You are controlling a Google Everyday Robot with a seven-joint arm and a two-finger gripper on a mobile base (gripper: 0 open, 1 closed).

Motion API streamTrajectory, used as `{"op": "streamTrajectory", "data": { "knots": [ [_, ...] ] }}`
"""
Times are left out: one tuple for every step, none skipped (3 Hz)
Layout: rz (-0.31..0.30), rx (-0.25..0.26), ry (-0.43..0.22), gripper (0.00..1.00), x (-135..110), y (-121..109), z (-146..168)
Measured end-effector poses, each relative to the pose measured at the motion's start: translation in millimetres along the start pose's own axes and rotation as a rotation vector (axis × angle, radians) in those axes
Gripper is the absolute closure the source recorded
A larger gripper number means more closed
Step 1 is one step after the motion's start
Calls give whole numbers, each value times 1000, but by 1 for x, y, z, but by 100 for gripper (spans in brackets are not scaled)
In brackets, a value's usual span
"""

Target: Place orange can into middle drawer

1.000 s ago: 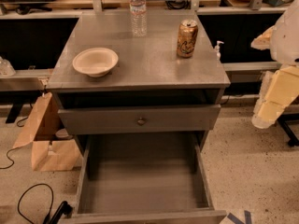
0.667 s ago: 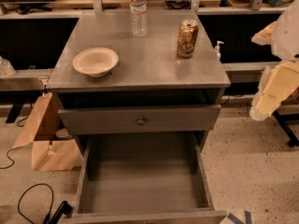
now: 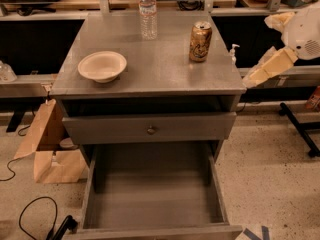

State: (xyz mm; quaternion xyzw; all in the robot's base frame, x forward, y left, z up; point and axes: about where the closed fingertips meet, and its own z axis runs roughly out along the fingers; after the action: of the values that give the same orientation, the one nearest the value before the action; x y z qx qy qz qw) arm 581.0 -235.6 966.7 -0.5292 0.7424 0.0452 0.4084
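I should grip the middle of the orange can (image 3: 200, 42), upright on the grey cabinet top.
The orange can (image 3: 200, 41) stands upright on the grey cabinet top (image 3: 165, 69), near its back right. The middle drawer (image 3: 150, 196) is pulled out below, with a bare grey floor and nothing in it. My gripper (image 3: 264, 70) is the cream-coloured end of the arm at the right edge. It hangs beside the cabinet's right edge, to the right of the can and a little lower, and touches nothing.
A clear water bottle (image 3: 148, 11) stands at the back of the top, left of the can. A white bowl (image 3: 102, 65) sits at the left. The shut upper drawer has a round knob (image 3: 151, 130). A paper bag (image 3: 47, 149) and cables lie on the floor at the left.
My gripper has moved back and to the left, closer to the cabinet's right edge and the can. The can, bottle, bowl and drawers have not moved.
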Motion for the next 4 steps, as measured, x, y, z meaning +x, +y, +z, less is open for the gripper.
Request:
{"op": "streamTrajectory", "data": {
  "knots": [
    [84, 88, -236, 0, 1, -44, 33],
    [264, 172, -479, 0, -2, -97, 72],
    [254, 164, -466, 0, -2, -94, 74],
    [235, 123, -505, 0, -19, -95, 105]
  ]
}}
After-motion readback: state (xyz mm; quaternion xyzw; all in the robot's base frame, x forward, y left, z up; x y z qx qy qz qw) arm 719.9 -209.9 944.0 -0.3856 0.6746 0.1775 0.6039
